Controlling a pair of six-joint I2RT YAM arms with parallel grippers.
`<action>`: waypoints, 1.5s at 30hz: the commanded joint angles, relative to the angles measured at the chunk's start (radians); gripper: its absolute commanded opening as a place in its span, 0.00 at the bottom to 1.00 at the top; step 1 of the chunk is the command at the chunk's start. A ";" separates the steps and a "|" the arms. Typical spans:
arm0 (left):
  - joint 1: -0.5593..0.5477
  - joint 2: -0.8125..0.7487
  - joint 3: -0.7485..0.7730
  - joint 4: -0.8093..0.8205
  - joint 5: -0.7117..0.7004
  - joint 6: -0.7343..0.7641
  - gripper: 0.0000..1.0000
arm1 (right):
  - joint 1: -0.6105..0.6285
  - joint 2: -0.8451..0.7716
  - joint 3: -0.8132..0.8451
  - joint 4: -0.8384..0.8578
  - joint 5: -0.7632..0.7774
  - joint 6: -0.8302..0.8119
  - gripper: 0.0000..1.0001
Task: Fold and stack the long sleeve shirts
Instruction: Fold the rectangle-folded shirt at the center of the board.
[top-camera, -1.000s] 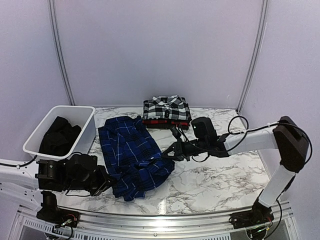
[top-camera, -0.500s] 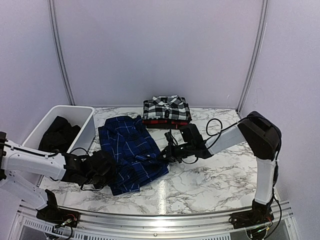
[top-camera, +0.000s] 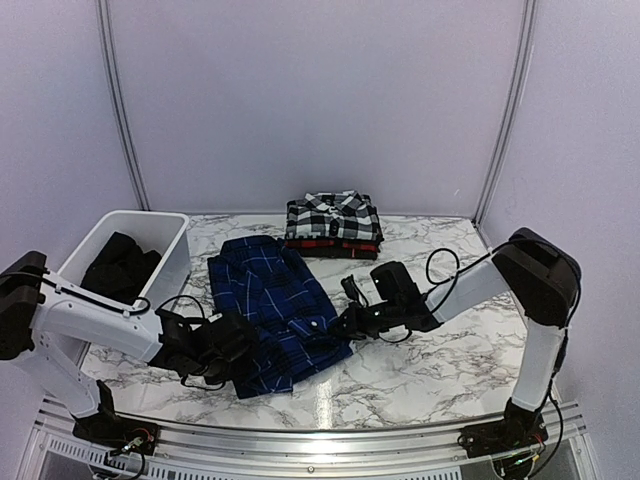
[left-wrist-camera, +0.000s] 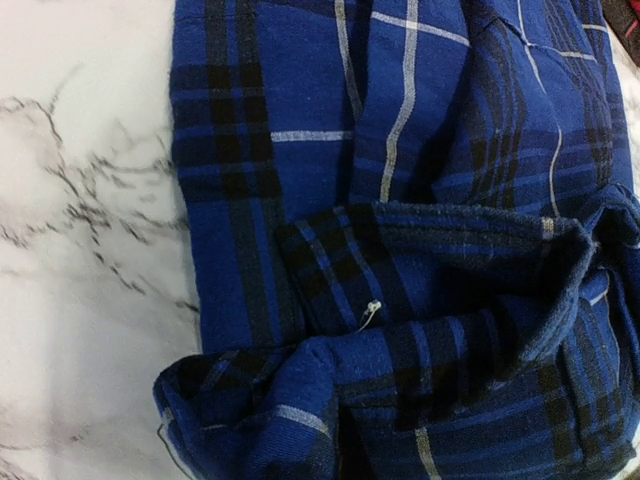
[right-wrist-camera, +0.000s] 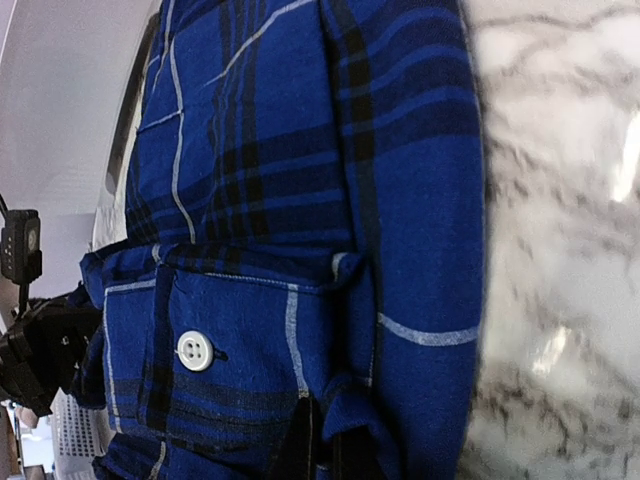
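My left gripper should pull the blue shirt's near part, which lies bunched over its body, toward the metal rail and take its near edge (top-camera: 272, 389) before folding.
The blue plaid shirt (top-camera: 275, 305) lies on the marble table, its near part bunched. My left gripper (top-camera: 238, 355) is at its near left edge. In the left wrist view the blue cloth (left-wrist-camera: 400, 250) is gathered over the jaws and hides the fingers. My right gripper (top-camera: 346, 323) is at the shirt's right edge. Its dark fingers (right-wrist-camera: 300, 450) pinch a fold of the blue shirt (right-wrist-camera: 300, 200) beside a white button (right-wrist-camera: 194, 350). The black-and-white check shirt (top-camera: 333, 216) lies folded on the red-and-black shirt (top-camera: 335, 244) at the back.
A white tub (top-camera: 175, 265) holding dark cloth (top-camera: 118, 268) stands at the left, next to the blue shirt. Bare marble (top-camera: 450, 350) lies in front of and behind the right arm. The table's near edge is a metal rail (top-camera: 300, 440).
The left arm has reached further right along the near side. Both grippers moved with the blue shirt, which has shifted a little to the right, its near part more bunched.
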 joint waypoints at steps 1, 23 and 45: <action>-0.104 0.025 -0.009 -0.051 0.082 -0.078 0.00 | 0.034 -0.077 -0.114 -0.076 0.025 -0.035 0.00; -0.282 -0.138 0.019 -0.271 0.096 -0.217 0.00 | 0.059 -0.453 -0.225 -0.299 0.097 -0.041 0.00; -0.144 -0.280 0.029 -0.264 0.081 -0.006 0.63 | 0.011 -0.500 -0.092 -0.463 0.139 -0.209 0.54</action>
